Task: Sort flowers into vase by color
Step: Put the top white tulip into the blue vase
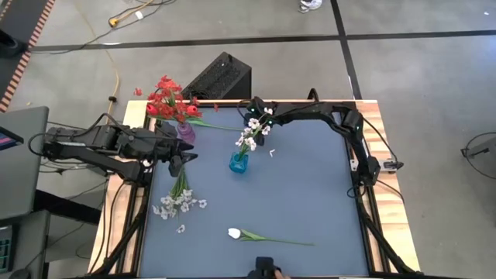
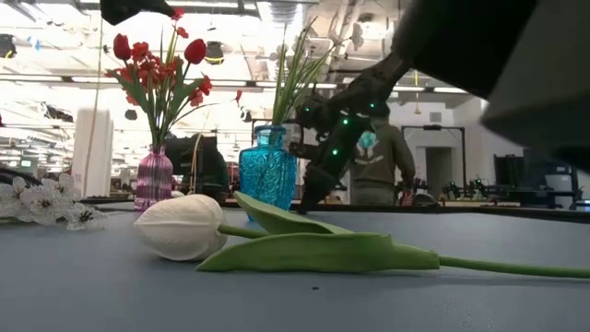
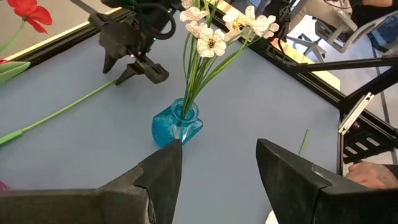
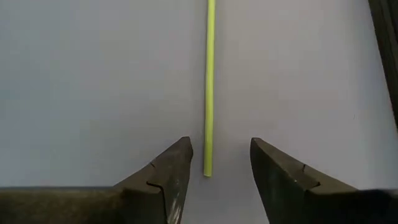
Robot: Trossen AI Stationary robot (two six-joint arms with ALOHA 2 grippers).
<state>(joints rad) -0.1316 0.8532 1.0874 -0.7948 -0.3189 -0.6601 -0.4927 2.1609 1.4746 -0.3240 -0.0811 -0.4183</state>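
Observation:
The green stem's leaves are beside the pink vase, so next my right gripper pulls the stem clear by its loose end (image 4: 208,168), then lifts the tulip up near my left gripper.
A pink vase (image 1: 186,130) holds the red flowers (image 1: 165,98). A blue vase (image 1: 239,162) holds white blossom sprays (image 1: 254,130). A thin green stem (image 1: 218,126) lies flat on the mat between them. My right gripper (image 4: 219,146) is open near the far edge, its fingers on either side of this stem's free end (image 4: 208,169) without touching it. My left gripper (image 3: 219,149) is open beside the pink vase, above the stem end of a loose white blossom spray (image 1: 179,202). A white tulip (image 1: 235,232) lies near the near edge.
The blue vase (image 3: 176,124) stands just beyond my left gripper's fingers, with my right gripper (image 3: 132,62) behind it. A small white petal (image 1: 272,152) lies right of the blue vase. A black box (image 1: 221,77) sits past the far edge. A person (image 2: 373,166) stands behind the table.

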